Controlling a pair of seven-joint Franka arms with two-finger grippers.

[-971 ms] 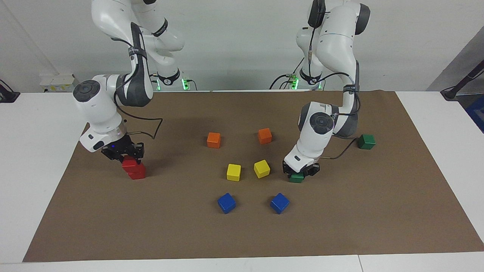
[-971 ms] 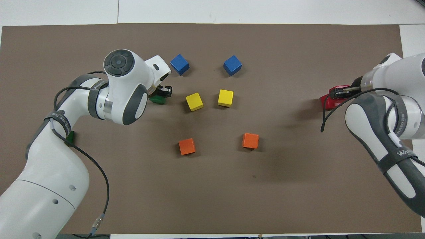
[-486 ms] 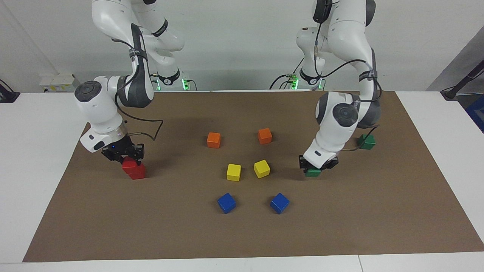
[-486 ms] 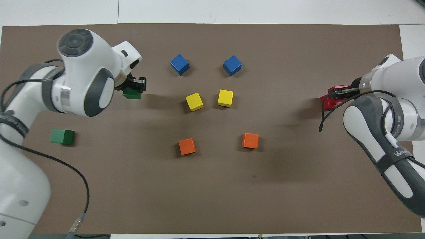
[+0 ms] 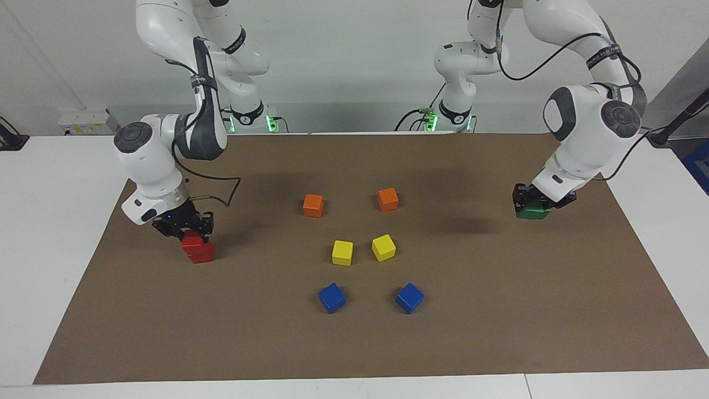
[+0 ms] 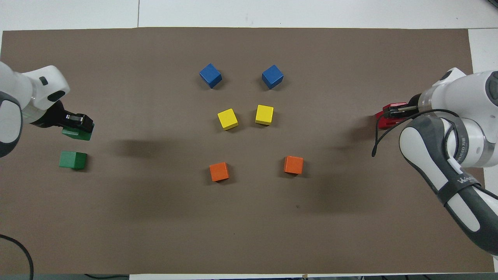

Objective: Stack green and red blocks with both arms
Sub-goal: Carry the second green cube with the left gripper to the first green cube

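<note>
I should use my left gripper to set its green block on top of the other green block (image 6: pixel 61 158) that lies on the brown mat, and let go of it there.
Near the right arm's end of the mat, one red block (image 5: pixel 193 240) sits on the other red block (image 5: pixel 202 254), a little askew. My right gripper (image 5: pixel 187 228) is shut on the upper one. In the overhead view only a red edge (image 6: pixel 384 119) shows past that gripper (image 6: pixel 395 111). At the left arm's end, my left gripper (image 5: pixel 533 200) is shut on a green block (image 5: pixel 530 213) and holds it in the air beside the second green block (image 6: pixel 73 160), which lies on the mat. In the facing view the held green block (image 6: pixel 78 134) covers the resting one.
In the middle of the brown mat (image 5: pixel 498 310) lie two orange blocks (image 5: pixel 313 205) (image 5: pixel 388 199) nearest the robots, then two yellow blocks (image 5: pixel 342 252) (image 5: pixel 383 247), then two blue blocks (image 5: pixel 332 297) (image 5: pixel 409 297) farthest out.
The left arm lifted its green block from beside the yellow blocks and carried it to the left arm's end, near the other green block. The right gripper stayed on the red stack.
</note>
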